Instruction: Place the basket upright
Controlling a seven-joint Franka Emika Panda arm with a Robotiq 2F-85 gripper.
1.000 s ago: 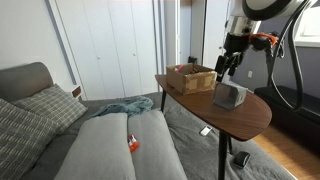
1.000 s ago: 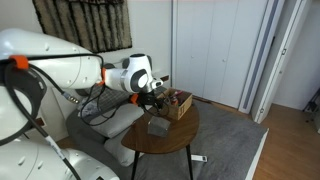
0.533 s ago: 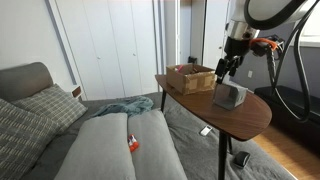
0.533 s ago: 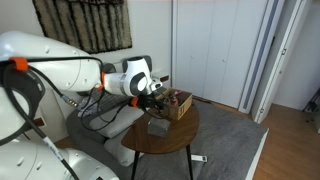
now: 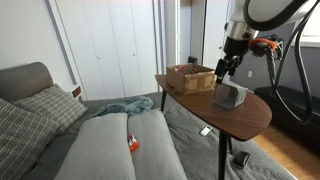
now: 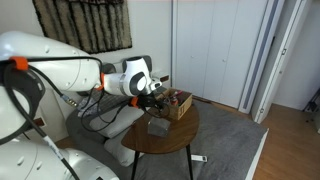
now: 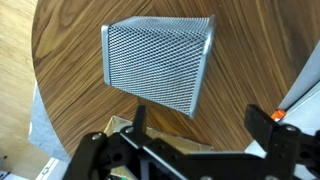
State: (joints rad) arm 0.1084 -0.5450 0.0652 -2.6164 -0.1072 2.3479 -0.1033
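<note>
The basket is lying with its mesh side up and my open gripper is just off the basket's rim, so I need to grab that rim (image 7: 202,75) and tip the basket upright.
The small grey mesh basket (image 7: 158,62) lies on its side on the round wooden table (image 7: 70,110); it also shows in both exterior views (image 5: 229,95) (image 6: 158,126). My gripper (image 7: 200,118) is open and empty, hovering above the table just beside the basket and not touching it. In both exterior views the gripper (image 5: 222,68) (image 6: 157,96) hangs above the table between the grey basket and the brown cardboard box.
A brown cardboard box (image 5: 190,77) (image 6: 177,104) stands on the far part of the table. A grey sofa (image 5: 90,145) with cushions and a blue cloth lies beside the table. White closet doors stand behind. A black cable loops near the arm.
</note>
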